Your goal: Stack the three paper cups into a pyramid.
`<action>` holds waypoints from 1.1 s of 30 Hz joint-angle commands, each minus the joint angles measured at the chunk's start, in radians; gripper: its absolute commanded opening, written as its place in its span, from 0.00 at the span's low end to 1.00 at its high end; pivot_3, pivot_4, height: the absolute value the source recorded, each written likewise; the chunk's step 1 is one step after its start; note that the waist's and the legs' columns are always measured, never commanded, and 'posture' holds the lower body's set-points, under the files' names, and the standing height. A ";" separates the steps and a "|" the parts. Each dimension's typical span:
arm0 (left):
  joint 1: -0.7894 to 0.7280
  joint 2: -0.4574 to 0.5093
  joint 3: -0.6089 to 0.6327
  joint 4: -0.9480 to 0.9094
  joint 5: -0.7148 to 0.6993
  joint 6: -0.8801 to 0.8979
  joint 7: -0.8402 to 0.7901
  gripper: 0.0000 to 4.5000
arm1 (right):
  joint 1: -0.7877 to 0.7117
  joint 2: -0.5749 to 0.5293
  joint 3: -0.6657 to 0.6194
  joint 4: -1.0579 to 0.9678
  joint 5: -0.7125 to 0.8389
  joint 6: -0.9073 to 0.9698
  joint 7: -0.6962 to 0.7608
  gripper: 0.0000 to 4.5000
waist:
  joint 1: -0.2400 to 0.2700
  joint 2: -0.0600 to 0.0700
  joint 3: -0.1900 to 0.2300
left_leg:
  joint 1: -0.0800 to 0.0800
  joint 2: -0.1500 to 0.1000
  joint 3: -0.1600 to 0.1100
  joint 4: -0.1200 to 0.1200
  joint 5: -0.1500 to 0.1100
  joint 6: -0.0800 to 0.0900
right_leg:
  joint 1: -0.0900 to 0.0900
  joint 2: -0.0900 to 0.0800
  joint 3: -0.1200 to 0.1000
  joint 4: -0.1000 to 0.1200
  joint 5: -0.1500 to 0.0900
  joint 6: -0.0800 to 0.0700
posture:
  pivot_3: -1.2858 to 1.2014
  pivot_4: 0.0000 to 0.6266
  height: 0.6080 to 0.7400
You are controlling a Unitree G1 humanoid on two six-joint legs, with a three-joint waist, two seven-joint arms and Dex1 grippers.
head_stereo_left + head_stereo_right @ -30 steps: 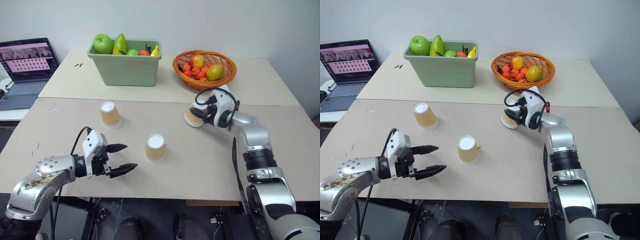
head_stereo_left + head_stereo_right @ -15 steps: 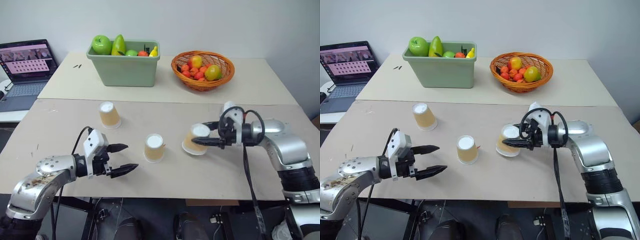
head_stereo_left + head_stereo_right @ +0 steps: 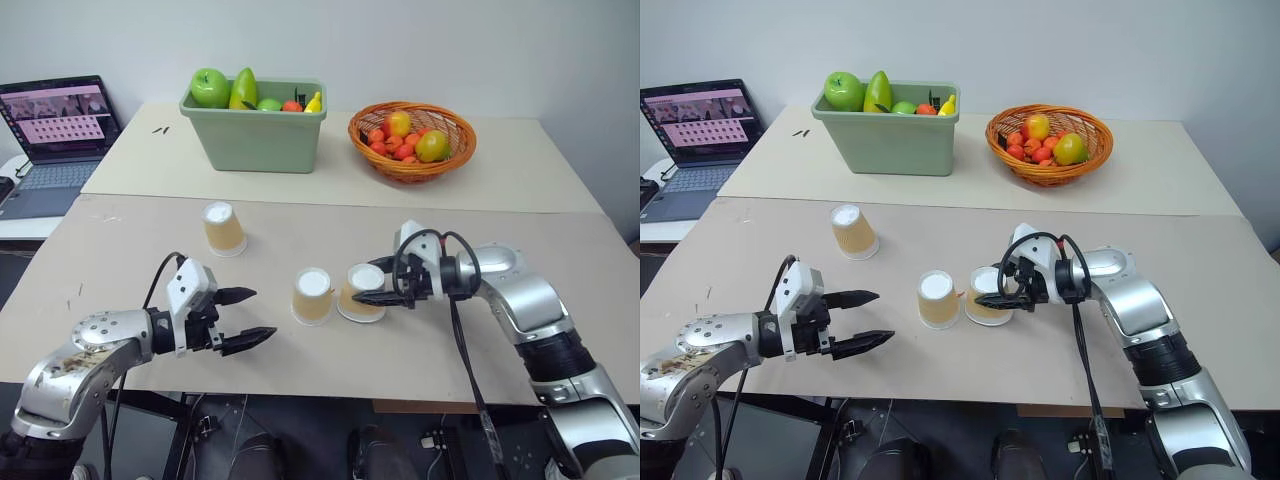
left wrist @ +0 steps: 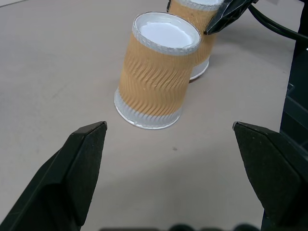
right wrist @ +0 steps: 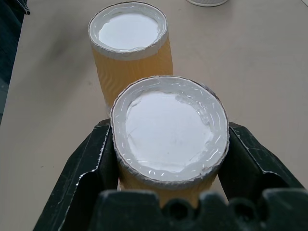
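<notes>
The lone paper cup nearest the green bin stands apart, so next my left gripper grasps its tan middle (image 3: 226, 234).
Three paper cups stand base-up on the beige table. One cup (image 3: 222, 228) is alone at the back left. The middle cup (image 3: 312, 296) stands near the table's centre, also seen as the cup (image 4: 156, 84) just ahead of my left gripper. My right gripper (image 3: 372, 294) is shut on the third cup (image 3: 362, 291), one finger on each side of the cup (image 5: 171, 139), holding it down at table level close beside the middle cup (image 5: 129, 45). My left gripper (image 3: 262, 313) hovers open and empty left of the middle cup.
A green bin (image 3: 255, 140) of fruit and an orange wicker basket (image 3: 410, 165) of fruit sit on the far table. A laptop (image 3: 55, 130) is open at the far left. A seam runs between the two tabletops.
My right gripper has carried its cup from the back right leftward, nearer and down, to right beside the middle cup. The left arm and the other two cups have not moved.
</notes>
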 commanded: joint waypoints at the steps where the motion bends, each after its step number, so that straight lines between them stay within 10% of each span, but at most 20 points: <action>1: 0.000 0.010 0.025 -0.037 -0.011 -0.003 0.003 1.00 | -0.020 0.013 -0.004 -0.025 -0.002 -0.022 -0.006 0.57 | 0.000 0.000 0.000 | 0.000 0.000 0.000 0.000 0.000 0.000 | 0.000 0.000 0.000 0.000 0.000 0.000 | 0.52 0.24 0.90; 7: -0.009 0.013 0.022 -0.036 -0.014 0.003 0.001 1.00 | -0.016 0.036 0.005 -0.027 -0.017 -0.020 -0.020 0.57 | -0.001 0.000 0.000 | 0.000 0.000 0.000 0.000 0.000 0.000 | 0.000 0.000 0.000 0.000 0.000 0.000 | 0.52 0.24 0.90; 12: -0.015 0.016 0.021 -0.033 -0.014 0.006 -0.002 1.00 | -0.008 0.045 -0.003 -0.033 -0.025 -0.014 -0.036 0.99 | -0.001 0.000 0.000 | 0.000 0.000 0.000 0.000 0.000 0.000 | 0.000 0.000 0.000 0.000 0.000 0.000 | 0.52 0.24 0.90; 23: -0.009 -0.005 0.049 -0.015 -0.015 0.008 0.037 1.00 | -0.049 0.017 -0.146 -0.134 0.152 0.091 -0.006 0.99 | 0.000 0.000 0.000 | 0.000 0.000 0.000 0.000 0.000 0.000 | 0.000 0.000 0.000 0.000 0.000 0.000 | 0.52 0.24 0.90; 33: -0.033 -0.206 0.160 0.078 0.179 -0.061 0.463 1.00 | -0.086 0.023 -0.205 -0.236 0.197 0.196 -0.190 0.99 | 0.000 -0.001 0.000 | 0.001 -0.001 -0.001 0.000 0.000 0.000 | 0.001 -0.001 0.000 0.001 0.000 0.000 | 0.52 0.24 0.90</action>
